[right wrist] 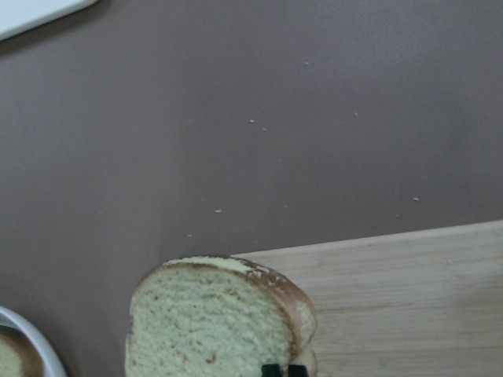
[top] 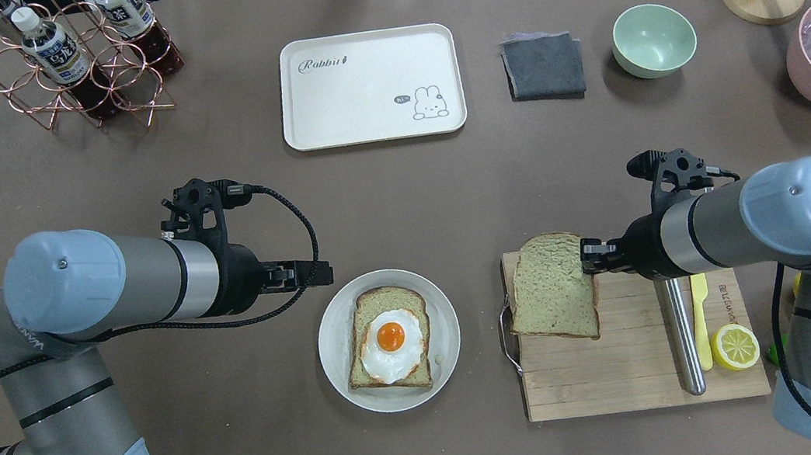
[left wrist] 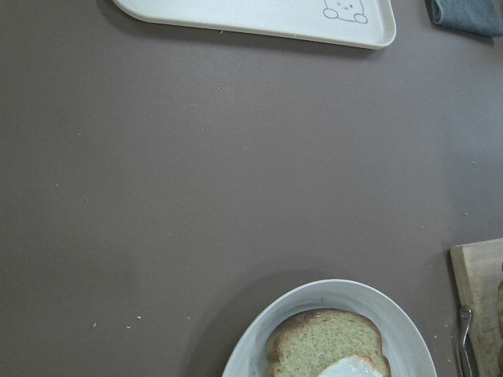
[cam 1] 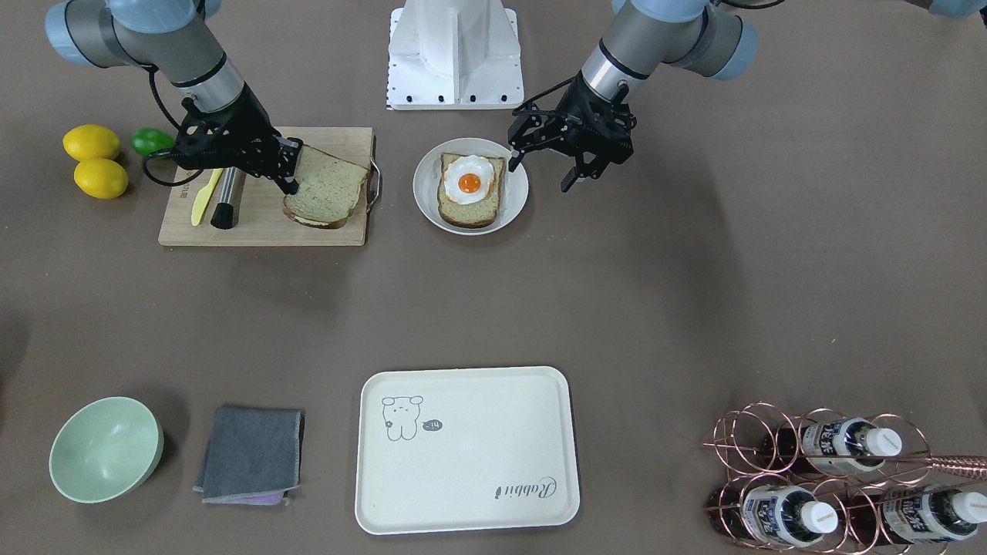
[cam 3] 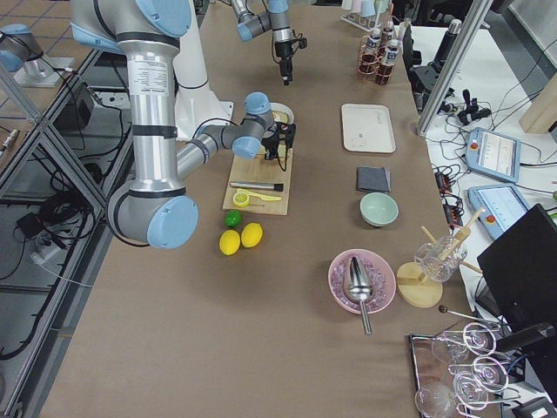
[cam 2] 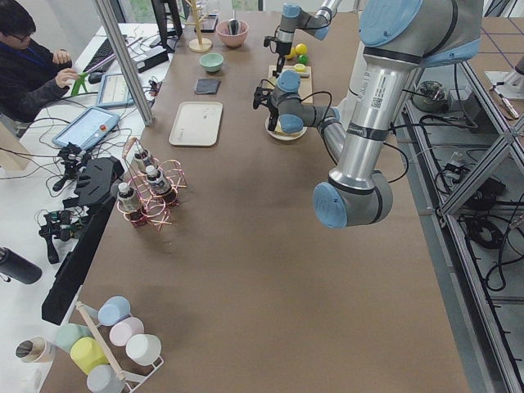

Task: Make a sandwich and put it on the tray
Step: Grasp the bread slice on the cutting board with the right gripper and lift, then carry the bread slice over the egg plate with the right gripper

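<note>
I need to use my right gripper to put the second slice of bread down on the fried egg on the round white plate [cam 1: 469, 181].
One bread slice [cam 1: 470, 210] lies on a round white plate [cam 1: 426, 193] with the fried egg [cam 1: 469, 182] on top; both also show in the overhead view [top: 389, 338]. The second bread slice [cam 1: 328, 193] is held in the air above the wooden cutting board [cam 1: 254, 227]. My right gripper [cam 1: 291, 171] is shut on that slice's edge [top: 550, 287]. My left gripper [cam 1: 544, 171] is open and empty, just beside the plate on the side away from the board. The cream tray [cam 1: 463, 493] lies empty across the table [top: 365, 100].
A yellow knife [cam 1: 204, 196] and a steel-handled tool [cam 1: 226, 202] lie on the board. Two lemons [cam 1: 92, 142] and a lime [cam 1: 150, 140] sit beside it. A green bowl [cam 1: 104, 447], a grey cloth [cam 1: 250, 455] and a copper bottle rack [cam 1: 833, 478] flank the tray.
</note>
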